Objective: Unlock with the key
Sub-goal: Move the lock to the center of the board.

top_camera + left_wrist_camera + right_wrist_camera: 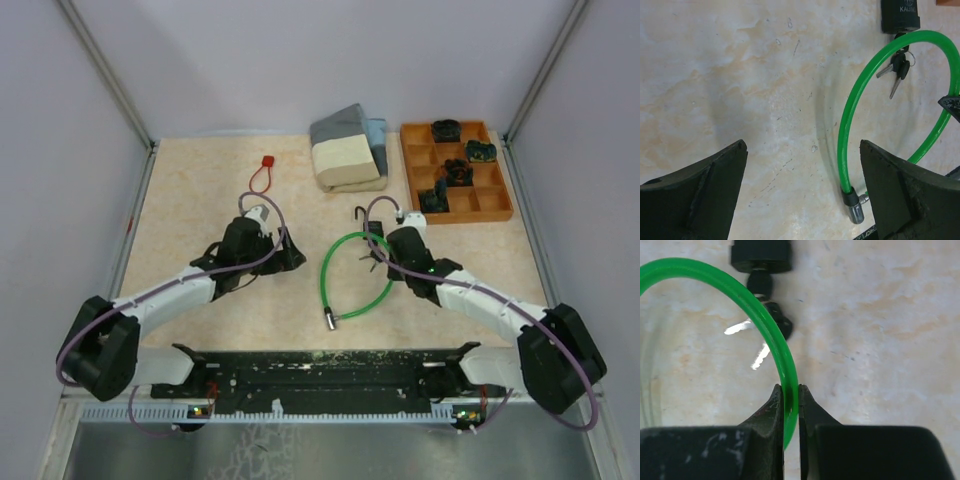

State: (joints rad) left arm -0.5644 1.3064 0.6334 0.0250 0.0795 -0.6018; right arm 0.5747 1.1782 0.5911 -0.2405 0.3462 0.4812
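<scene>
The robot's right gripper will let go of the green cable lock on the table (326, 234) just in front of the beige folded cloth.
A green cable lock (327, 268) is held up in a loop above the table between the arms. A separate black lock body (761, 255) has a key (760, 283) in it, and spare keys (745, 327) lie beside the cable. My right gripper (790, 390) is shut on the green cable (788, 371) near the lock body. My left gripper (802, 150) hovers open over bare table, with the cable's metal lock (857, 212) just inside its right finger (900, 190). The lock body (900, 15) and keys (897, 70) also show in the left wrist view.
A red tag on a loop (265, 170) lies at the back left. Grey and beige folded cloths (347, 152) sit at the back centre. An orange compartment tray (497, 207) holding dark parts stands at the back right, close to the right arm.
</scene>
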